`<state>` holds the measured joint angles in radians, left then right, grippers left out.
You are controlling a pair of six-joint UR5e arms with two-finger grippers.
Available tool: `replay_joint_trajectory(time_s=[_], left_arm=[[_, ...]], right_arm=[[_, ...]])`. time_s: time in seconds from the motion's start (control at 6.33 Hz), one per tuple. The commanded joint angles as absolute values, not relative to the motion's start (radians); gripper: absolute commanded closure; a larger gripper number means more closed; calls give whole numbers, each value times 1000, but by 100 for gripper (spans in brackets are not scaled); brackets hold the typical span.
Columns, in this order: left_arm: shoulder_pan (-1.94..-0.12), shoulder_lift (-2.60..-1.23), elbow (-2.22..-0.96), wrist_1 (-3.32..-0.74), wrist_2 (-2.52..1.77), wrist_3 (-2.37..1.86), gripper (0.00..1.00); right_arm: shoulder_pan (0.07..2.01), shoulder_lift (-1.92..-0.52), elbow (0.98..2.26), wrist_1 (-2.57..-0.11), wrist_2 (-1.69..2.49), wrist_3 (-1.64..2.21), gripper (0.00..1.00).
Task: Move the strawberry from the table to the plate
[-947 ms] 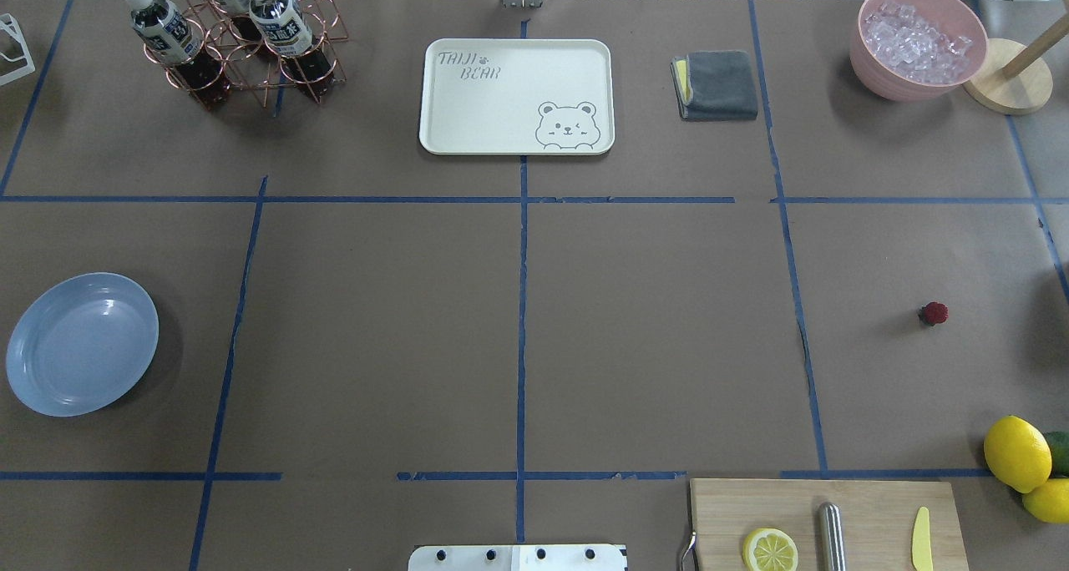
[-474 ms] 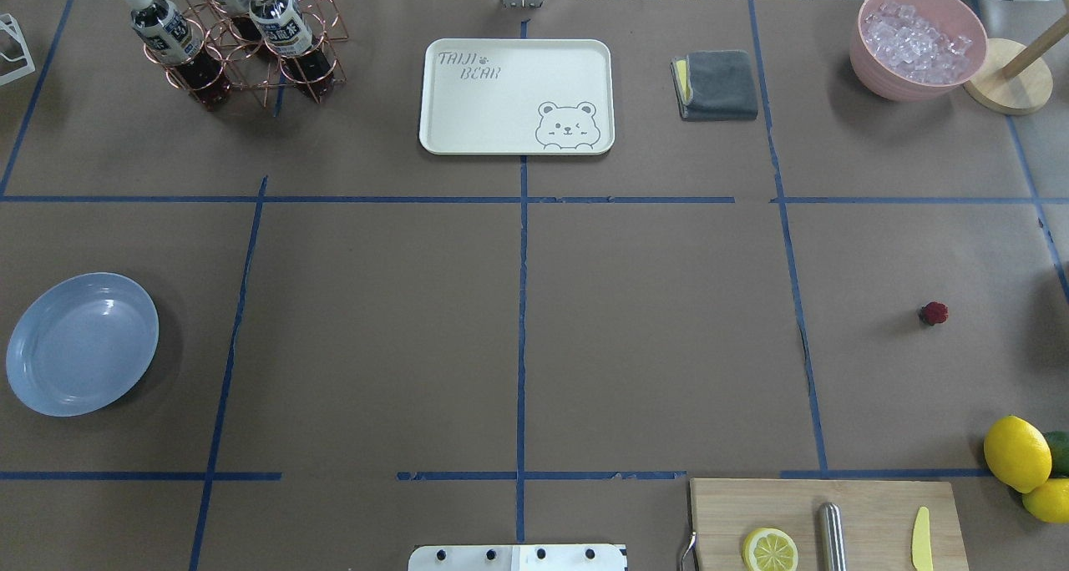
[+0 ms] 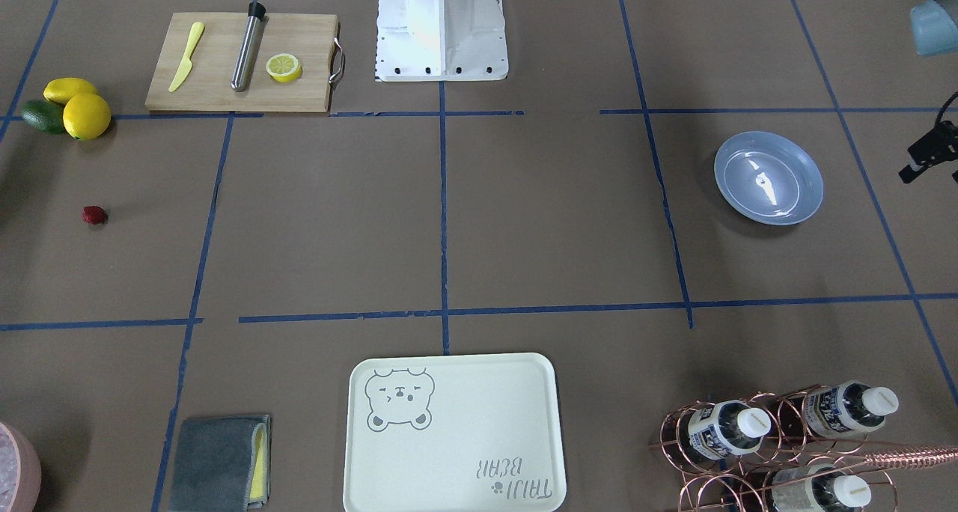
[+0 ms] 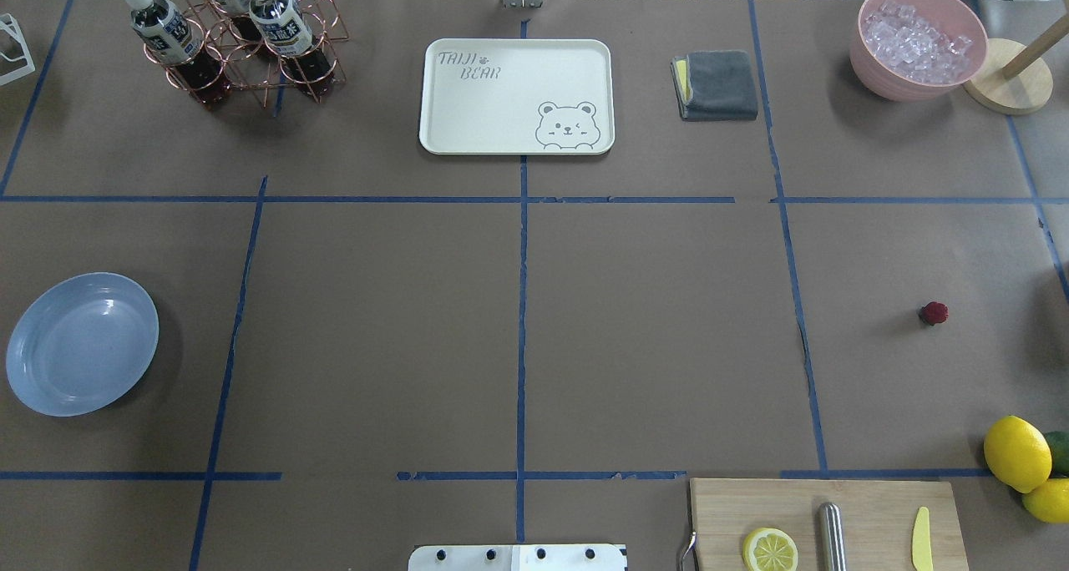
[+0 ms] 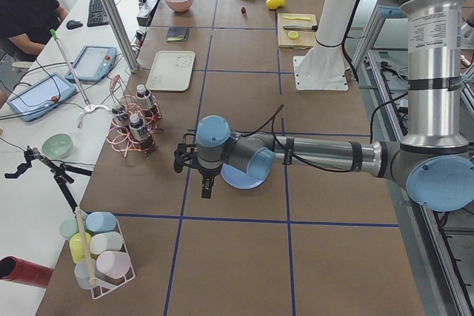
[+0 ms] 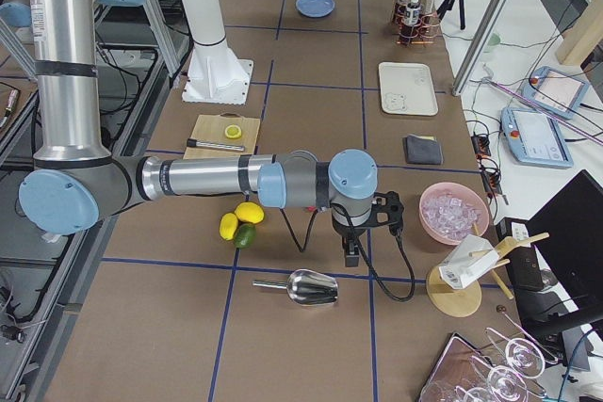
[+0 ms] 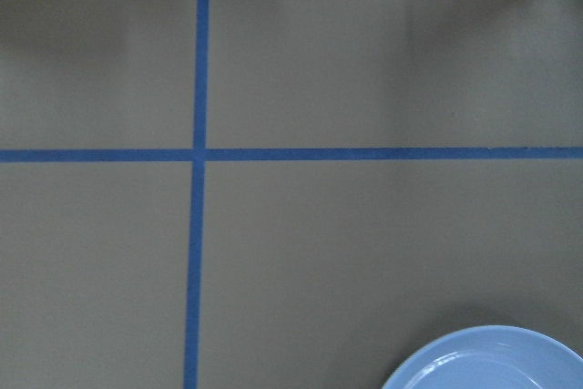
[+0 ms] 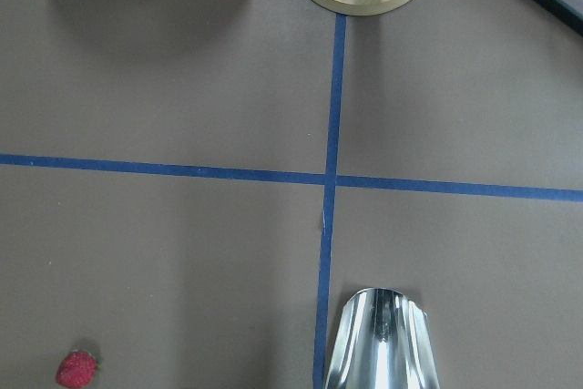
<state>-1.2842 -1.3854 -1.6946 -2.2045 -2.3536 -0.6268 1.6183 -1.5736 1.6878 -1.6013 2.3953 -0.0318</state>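
The robot's left gripper should go to the light-blue plate next and close on the plate's rim [image 3: 819, 181], on the side farthest from the strawberry.
The strawberry [image 4: 934, 313] is a tiny dark-red berry lying alone on the brown table [image 4: 651, 337], far right in the overhead view. It also shows at the lower left of the right wrist view [image 8: 76, 369]. The light-blue plate [image 4: 82, 343] sits far left with nothing on it. Its rim [image 7: 492, 362] shows in the left wrist view. My left gripper [image 5: 207, 189] hangs over the table just beyond the plate [image 5: 241, 179]. My right gripper [image 6: 350, 253] hangs high above the table beyond the lemons. Both are open.
A cream bear tray [image 4: 516, 95], a bottle rack [image 4: 242, 37], a grey cloth [image 4: 716, 84] and a pink bowl of ice [image 4: 917, 41] line the far side. Lemons [image 4: 1017, 452] and a cutting board [image 4: 823, 521] sit near right. A metal scoop [image 8: 383, 343] lies near the strawberry.
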Motion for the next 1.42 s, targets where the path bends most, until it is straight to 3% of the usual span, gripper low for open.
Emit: replay_joint_trajectory(time_s=[0.0, 0.32, 0.79, 1.11, 1.26], left_arm=[[-1128, -1328, -1608, -2500, -2330, -868, 5], [-1034, -1339, -1576, -2511, -2223, -905, 8], [-977, -1359, -1549, -2508, -2221, -904, 20], [-971, -1361, -1540, -2510, -2221, -902, 39], [-971, -1359, -1540, -2510, -2221, -902, 60]], right_arm=[[1573, -1568, 1689, -1600, 2393, -25, 0], [1568, -1566, 1695, -1600, 2399, -21, 0], [1568, -1557, 1695, -1600, 2399, -21, 0], [1568, -1551, 1697, -1600, 2402, -20, 0], [1568, -1551, 1697, -1600, 2402, -20, 0]])
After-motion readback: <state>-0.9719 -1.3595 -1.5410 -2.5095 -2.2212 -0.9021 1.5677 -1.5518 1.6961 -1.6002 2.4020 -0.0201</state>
